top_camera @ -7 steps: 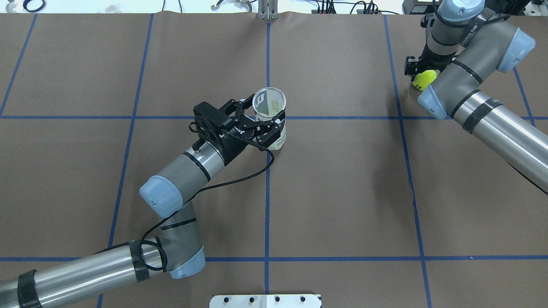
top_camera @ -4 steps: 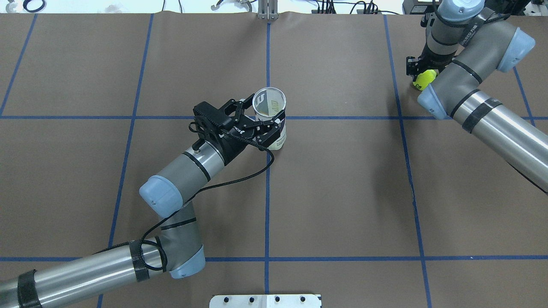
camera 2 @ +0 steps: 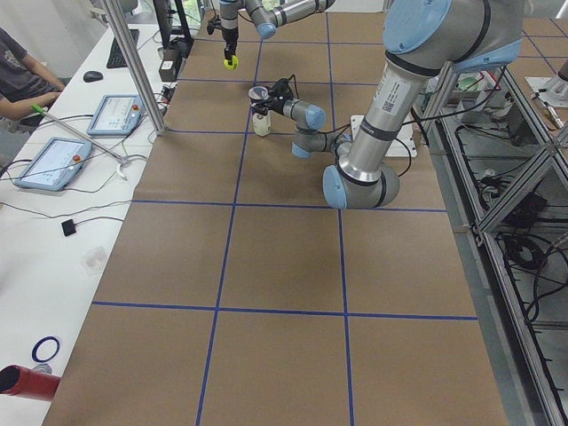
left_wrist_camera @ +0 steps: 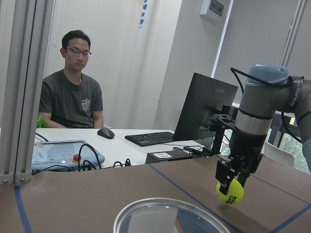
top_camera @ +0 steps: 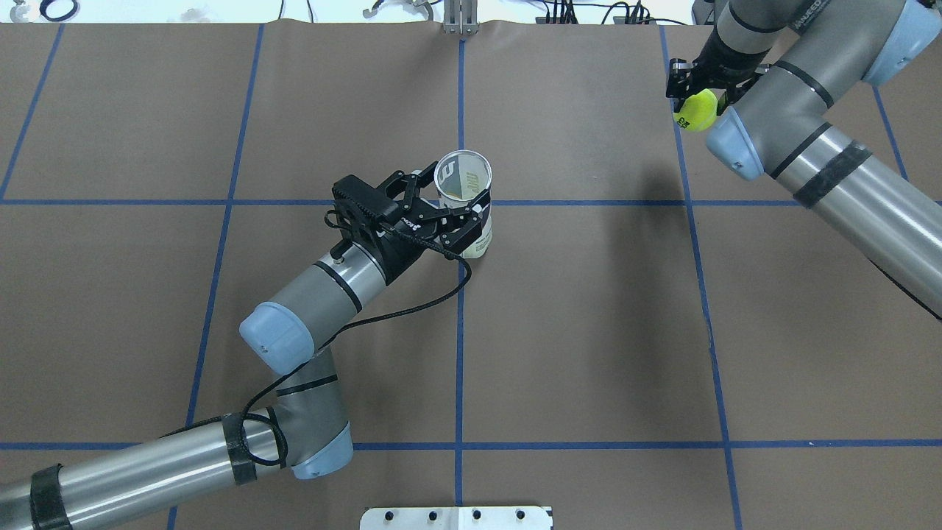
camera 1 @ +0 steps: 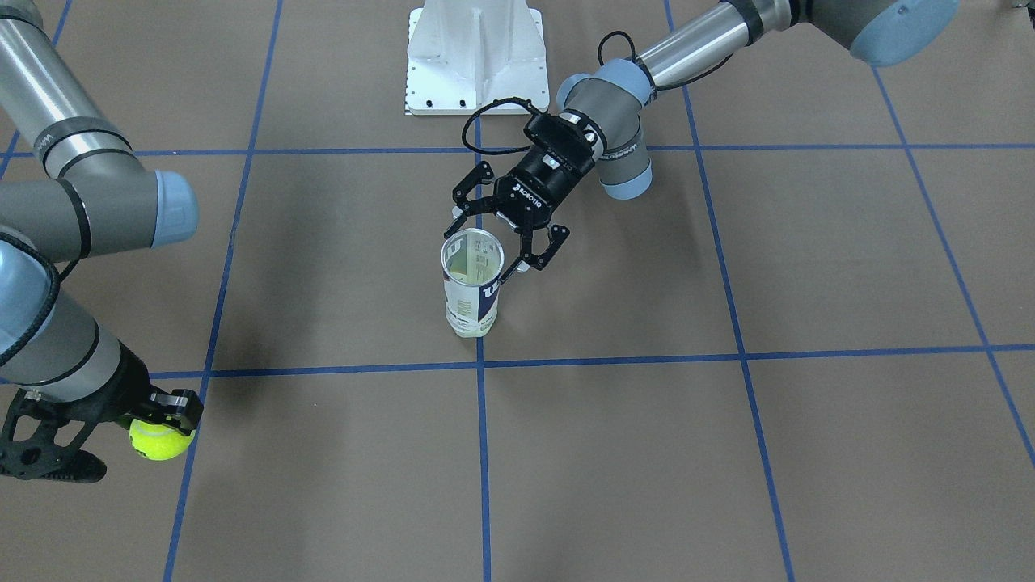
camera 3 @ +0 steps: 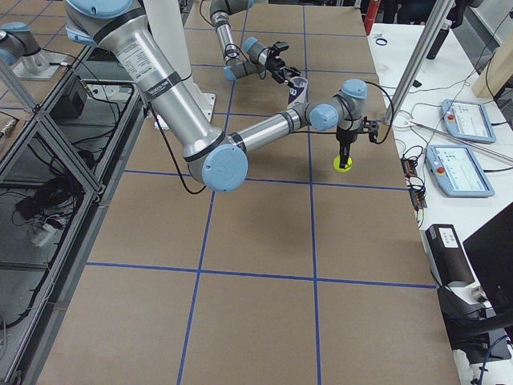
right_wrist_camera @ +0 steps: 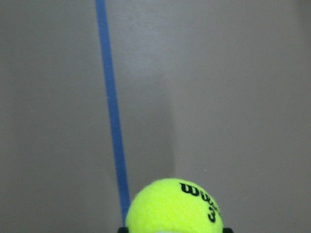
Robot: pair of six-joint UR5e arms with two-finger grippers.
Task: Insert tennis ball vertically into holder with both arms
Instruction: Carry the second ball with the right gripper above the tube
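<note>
Next, I will carry the yellow tennis ball with my right gripper to the upright holder point(camera 1: 471, 276) and let go of it above the opening, so that it drops in and rests below the holder's silver rim.
The holder point(top_camera: 465, 202), a clear can with a silver rim and a white and navy label, stands upright at the table's middle, open end up. It also shows in the front view point(camera 1: 471, 293), and its rim shows in the left wrist view point(left_wrist_camera: 170, 216). My left gripper point(top_camera: 452, 197) is shut on the holder, one finger on each side just below the rim. My right gripper point(top_camera: 695, 107) is shut on a yellow tennis ball point(top_camera: 696, 112) and holds it above the table at the far right, well away from the holder. The ball also shows in the front view point(camera 1: 160, 440) and the right wrist view point(right_wrist_camera: 172, 206).
The white bolted pedestal point(camera 1: 473, 56) stands at the robot's edge. Blue tape lines point(top_camera: 460, 331) cross the brown table cover. Beyond the far edge are a seated operator point(left_wrist_camera: 73, 87), pendants point(camera 3: 465, 120), a monitor point(left_wrist_camera: 204, 111) and a metal post point(camera 3: 425, 48).
My right gripper has lifted the tennis ball off the table and carried it a little left and farther back. The left arm and the holder have not moved.
</note>
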